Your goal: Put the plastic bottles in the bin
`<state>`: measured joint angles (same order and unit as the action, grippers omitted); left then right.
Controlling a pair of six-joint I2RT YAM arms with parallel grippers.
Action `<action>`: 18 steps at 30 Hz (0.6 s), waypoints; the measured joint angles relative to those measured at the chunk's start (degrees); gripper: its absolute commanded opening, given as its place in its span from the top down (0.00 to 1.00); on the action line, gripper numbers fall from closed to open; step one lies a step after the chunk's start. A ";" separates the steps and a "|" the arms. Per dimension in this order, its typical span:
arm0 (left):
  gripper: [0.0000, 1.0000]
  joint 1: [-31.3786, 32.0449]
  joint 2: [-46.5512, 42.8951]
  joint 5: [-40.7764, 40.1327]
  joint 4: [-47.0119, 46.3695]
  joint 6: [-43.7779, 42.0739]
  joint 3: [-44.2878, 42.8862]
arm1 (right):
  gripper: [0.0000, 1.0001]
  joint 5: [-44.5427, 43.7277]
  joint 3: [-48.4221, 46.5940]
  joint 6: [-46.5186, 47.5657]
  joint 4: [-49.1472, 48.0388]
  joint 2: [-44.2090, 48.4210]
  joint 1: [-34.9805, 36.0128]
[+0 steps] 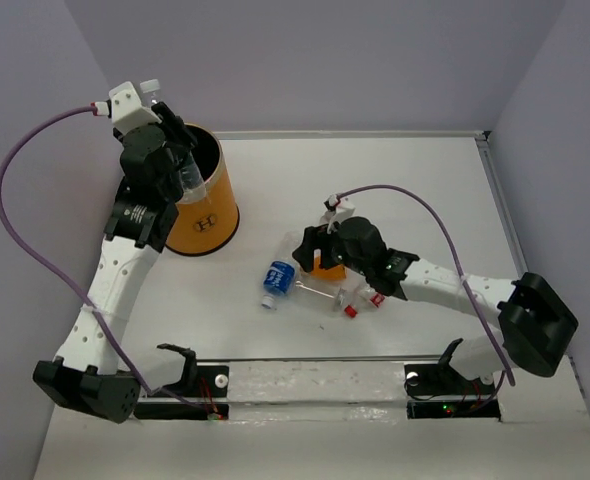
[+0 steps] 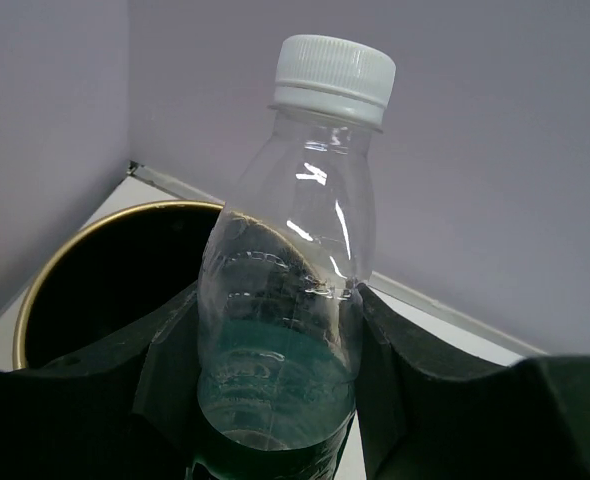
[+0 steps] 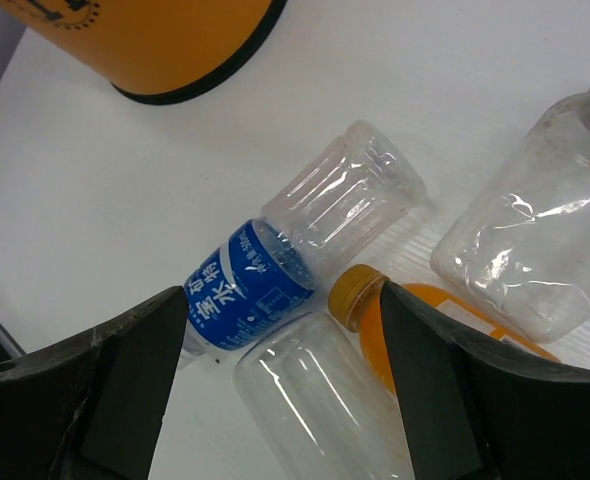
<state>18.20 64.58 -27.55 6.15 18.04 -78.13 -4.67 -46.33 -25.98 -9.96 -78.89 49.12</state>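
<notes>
I need to close my right gripper on the clear bottom end (image 1: pixel 288 247) (image 3: pixel 337 204) of the blue-labelled bottle, which is the end farther from its cap.
My left gripper (image 1: pixel 182 168) is shut on a clear plastic bottle (image 2: pixel 293 270) with a white cap and a green label, held over the open bin (image 1: pixel 207 215). The bin is orange with a gold rim (image 2: pixel 37 285) and a black inside. My right gripper (image 1: pixel 311 250) is open and hovers over a cluster of bottles on the table. Its fingers (image 3: pixel 145 350) straddle a clear bottle (image 3: pixel 325 410). Next to that lie a blue-labelled bottle (image 3: pixel 255 285), an orange-filled bottle (image 3: pixel 395 340) and another clear bottle (image 3: pixel 535 250). The blue-labelled bottle (image 1: pixel 277 278) also shows in the top view.
One bottle with a red cap and a red label lies just right of the cluster. The bin's orange side (image 3: pixel 175 40) shows at the top of the right wrist view. Walls close the table on the left, back and right.
</notes>
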 measured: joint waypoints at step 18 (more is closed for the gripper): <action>0.50 -9.81 11.58 -4.68 -26.71 -10.71 5.90 | 0.14 -6.73 -13.70 -3.72 4.00 -20.92 0.07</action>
<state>8.38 76.16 -32.23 -20.56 7.33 -72.23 -11.40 -60.03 -29.69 -5.96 -99.81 49.19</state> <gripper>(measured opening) 0.597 0.859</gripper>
